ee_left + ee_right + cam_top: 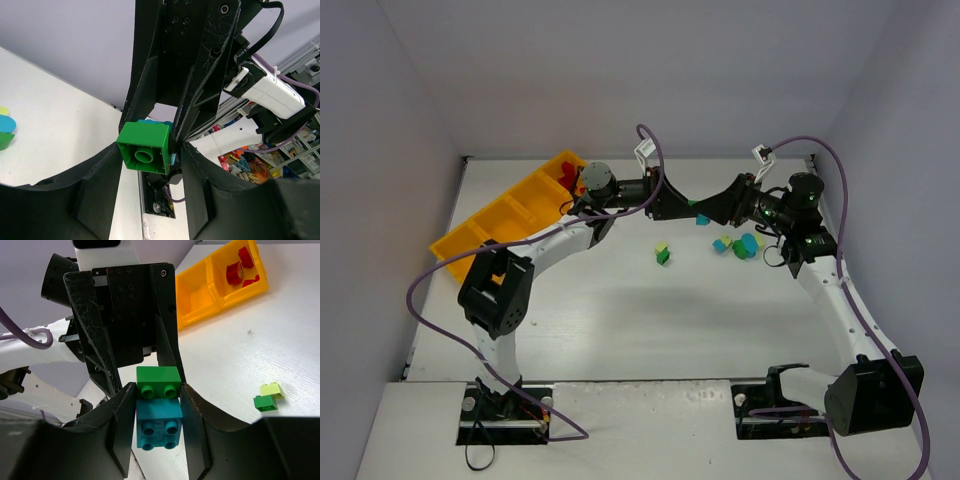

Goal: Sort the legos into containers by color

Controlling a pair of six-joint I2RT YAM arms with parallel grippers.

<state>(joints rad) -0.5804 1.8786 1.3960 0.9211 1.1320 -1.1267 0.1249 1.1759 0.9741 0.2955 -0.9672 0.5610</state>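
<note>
The fingers of my right gripper overlap the green brick next to the light blue brick, so next I open them and grab only the light blue brick (159, 422) before pulling the pair apart.
My two grippers meet nose to nose above the middle of the table (620, 320). My right gripper (157, 410) is shut on a light blue brick (158, 421). A green brick (158, 382) is stuck on its far end. My left gripper (150, 160) is open around that green brick (145, 147), whose hollow underside faces its camera. Both grippers show in the top view: left (688, 205), right (710, 212). The yellow-orange tray (510, 215) lies at the far left, with red bricks (563, 178) in its far compartment.
A yellow-green and green pair (662, 252) lies loose mid-table; it also shows in the right wrist view (267, 396). A cluster of blue, green and yellow-green bricks (742, 244) lies under the right arm. The tray (200, 295) holds red bricks (240, 267).
</note>
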